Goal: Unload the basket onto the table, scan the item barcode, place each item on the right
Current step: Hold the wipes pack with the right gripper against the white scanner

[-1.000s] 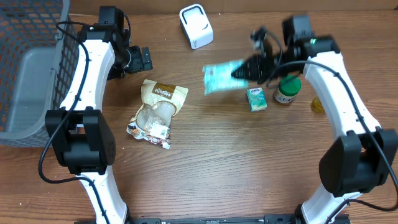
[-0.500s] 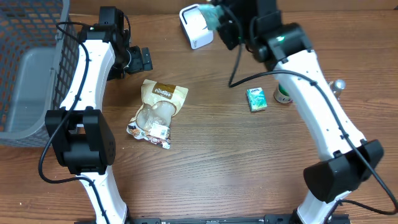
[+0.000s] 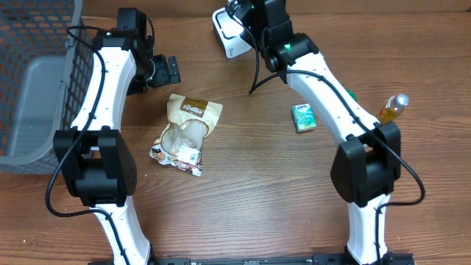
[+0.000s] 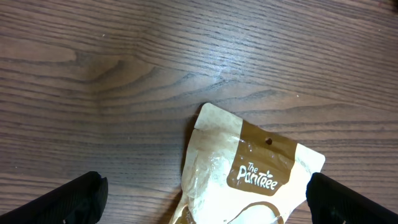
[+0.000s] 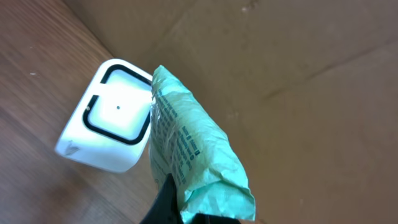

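Observation:
Next, my right gripper lets go of the mint-green packet beside the small green box, toward the tan pouch [image 3: 267,135].
My right gripper [image 5: 200,213] is shut on the lower end of a crumpled mint-green packet [image 5: 193,155] with printed text. It holds the packet upright just beside the white barcode scanner [image 5: 112,118], whose black-framed window faces up. From overhead the right arm reaches to the back edge, right over the scanner [image 3: 229,33], and hides the packet. My left gripper [image 3: 171,70] hangs open above the table. Its dark fingertips [image 4: 81,199] straddle the top of a tan "The Pantree" pouch [image 4: 249,174] without touching it.
A grey wire basket [image 3: 37,81] stands at the far left. The pouch [image 3: 188,129] lies left of centre. A small green box [image 3: 302,117] and a yellow bottle [image 3: 392,108] sit on the right. A cardboard wall [image 5: 298,68] rises behind the scanner.
My right arm has swung from the right-centre of the table to the back edge, carrying the green packet up beside the scanner. The left arm has not moved.

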You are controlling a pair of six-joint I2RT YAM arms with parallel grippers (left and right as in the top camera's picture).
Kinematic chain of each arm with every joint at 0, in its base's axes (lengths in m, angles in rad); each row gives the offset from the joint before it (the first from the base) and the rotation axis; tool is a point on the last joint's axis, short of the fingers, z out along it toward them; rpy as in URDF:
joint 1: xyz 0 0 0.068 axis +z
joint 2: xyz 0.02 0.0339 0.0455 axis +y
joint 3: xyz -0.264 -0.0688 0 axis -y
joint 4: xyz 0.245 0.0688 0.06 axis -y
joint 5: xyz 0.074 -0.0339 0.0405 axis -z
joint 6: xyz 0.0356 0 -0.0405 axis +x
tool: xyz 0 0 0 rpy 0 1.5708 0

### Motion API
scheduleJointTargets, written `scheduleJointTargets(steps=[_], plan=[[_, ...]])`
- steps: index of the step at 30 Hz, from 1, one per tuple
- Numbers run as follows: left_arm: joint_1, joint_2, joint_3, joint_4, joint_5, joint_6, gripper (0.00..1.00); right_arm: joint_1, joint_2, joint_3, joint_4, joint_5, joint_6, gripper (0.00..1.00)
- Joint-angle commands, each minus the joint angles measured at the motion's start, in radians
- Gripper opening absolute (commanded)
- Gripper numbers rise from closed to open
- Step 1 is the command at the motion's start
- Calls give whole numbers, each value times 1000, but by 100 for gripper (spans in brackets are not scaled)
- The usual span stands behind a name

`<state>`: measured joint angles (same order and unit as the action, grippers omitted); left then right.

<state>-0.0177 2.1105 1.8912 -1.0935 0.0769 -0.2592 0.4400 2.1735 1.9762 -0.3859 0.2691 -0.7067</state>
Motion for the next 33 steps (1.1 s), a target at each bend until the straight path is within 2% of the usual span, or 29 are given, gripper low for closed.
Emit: scheduleJointTargets(steps=[1, 9, 14, 21, 28, 33], plan=[[-3, -11, -5, -2, -6, 1, 100, -1, 27, 20, 52, 27, -93, 4], [-3, -11, -5, -2, -6, 1, 100, 15, 111, 20, 147, 50, -125, 4], [-3, -11, -5, -2, -6, 1, 100, 35, 148, 20, 160, 52, -188, 4], [-3, -11, -5, -2, -6, 1, 100, 61, 190, 20, 175, 45, -192, 4], [-3, -11, -5, -2, -6, 1, 100, 64, 213, 19, 177, 45, -254, 4], [-3, -11, -5, -2, -6, 1, 100, 64, 213, 19, 294, 117, -399, 4]])
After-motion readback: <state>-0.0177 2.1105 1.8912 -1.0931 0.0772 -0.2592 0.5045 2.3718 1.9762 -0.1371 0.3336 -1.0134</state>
